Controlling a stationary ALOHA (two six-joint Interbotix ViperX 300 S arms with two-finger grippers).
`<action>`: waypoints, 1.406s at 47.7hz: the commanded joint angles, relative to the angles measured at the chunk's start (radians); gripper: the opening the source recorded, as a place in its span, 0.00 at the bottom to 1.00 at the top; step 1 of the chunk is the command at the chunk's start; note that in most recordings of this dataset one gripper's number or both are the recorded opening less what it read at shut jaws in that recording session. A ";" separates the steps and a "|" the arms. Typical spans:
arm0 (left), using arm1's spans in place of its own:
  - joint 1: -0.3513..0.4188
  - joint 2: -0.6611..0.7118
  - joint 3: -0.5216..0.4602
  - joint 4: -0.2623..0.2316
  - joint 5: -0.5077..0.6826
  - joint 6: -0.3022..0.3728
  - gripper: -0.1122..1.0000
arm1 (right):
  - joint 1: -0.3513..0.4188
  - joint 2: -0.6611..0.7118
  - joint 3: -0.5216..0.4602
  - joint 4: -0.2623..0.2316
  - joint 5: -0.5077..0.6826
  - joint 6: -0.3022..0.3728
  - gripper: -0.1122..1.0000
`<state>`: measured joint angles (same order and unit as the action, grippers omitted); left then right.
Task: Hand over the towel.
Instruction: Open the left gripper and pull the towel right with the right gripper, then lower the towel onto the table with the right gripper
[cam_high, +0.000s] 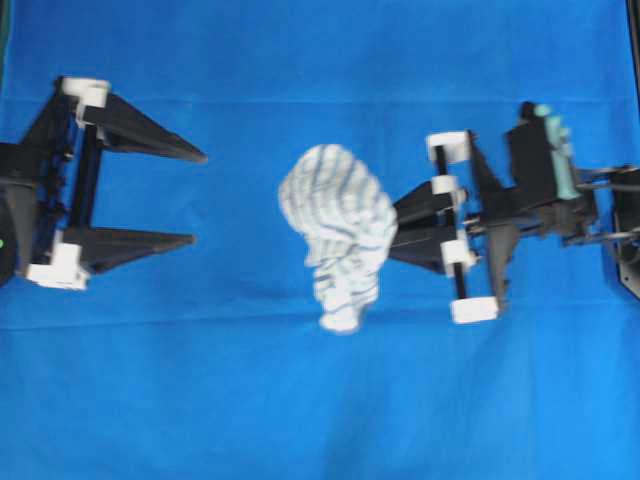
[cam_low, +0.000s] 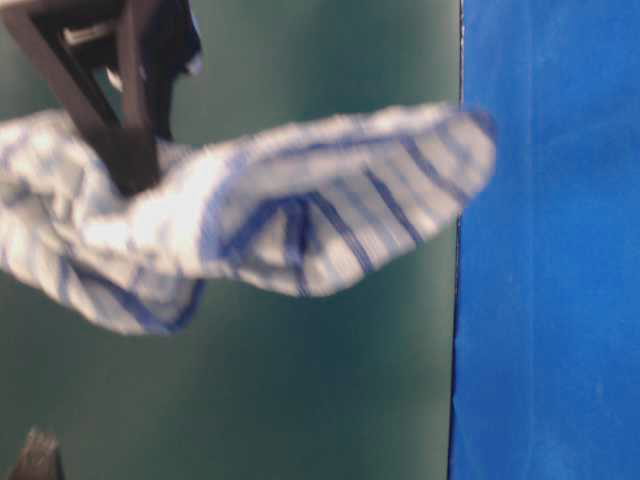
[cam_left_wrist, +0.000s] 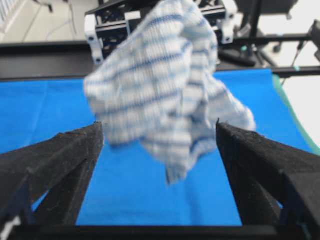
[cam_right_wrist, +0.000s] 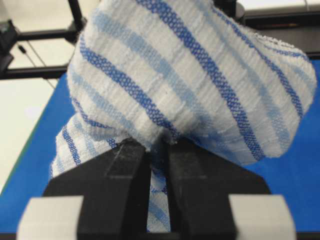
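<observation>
My right gripper is going to let go of the towel on the blue cloth just ahead of my left gripper's open fingertips (cam_high: 288, 247).
The towel (cam_high: 338, 228), white with thin blue stripes, hangs bunched in mid-air over the blue cloth. My right gripper (cam_high: 393, 232) is shut on its right side, with fabric pinched between the black fingers (cam_right_wrist: 125, 170). In the right wrist view the towel (cam_right_wrist: 190, 75) billows over the fingertips. My left gripper (cam_high: 200, 198) stands wide open at the left, well apart from the towel and holding nothing. Seen from the left wrist, the towel (cam_left_wrist: 160, 90) hangs ahead of that gripper (cam_left_wrist: 159, 131), beyond its spread fingertips. At table level the towel (cam_low: 290, 225) droops from a dark finger (cam_low: 125, 110).
A large plain blue cloth (cam_high: 320, 400) covers the table under both arms. Dark frame rails and white brackets (cam_left_wrist: 92, 32) stand behind the towel in the left wrist view. The cloth's edge (cam_low: 458, 300) meets a green backdrop in the table-level view.
</observation>
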<state>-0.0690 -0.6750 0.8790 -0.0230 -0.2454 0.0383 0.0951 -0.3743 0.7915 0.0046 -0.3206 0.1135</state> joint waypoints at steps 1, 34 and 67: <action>0.003 -0.023 -0.002 -0.002 -0.002 0.003 0.94 | 0.000 -0.055 0.009 0.000 -0.006 -0.002 0.19; 0.003 -0.005 -0.006 0.000 -0.002 -0.005 0.94 | -0.089 0.239 -0.236 -0.002 0.462 0.008 0.19; 0.005 0.008 -0.002 0.000 -0.002 -0.008 0.94 | -0.121 0.683 -0.457 -0.021 0.690 -0.005 0.19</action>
<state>-0.0675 -0.6703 0.8897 -0.0230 -0.2424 0.0322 -0.0169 0.3175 0.3482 -0.0153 0.3682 0.1058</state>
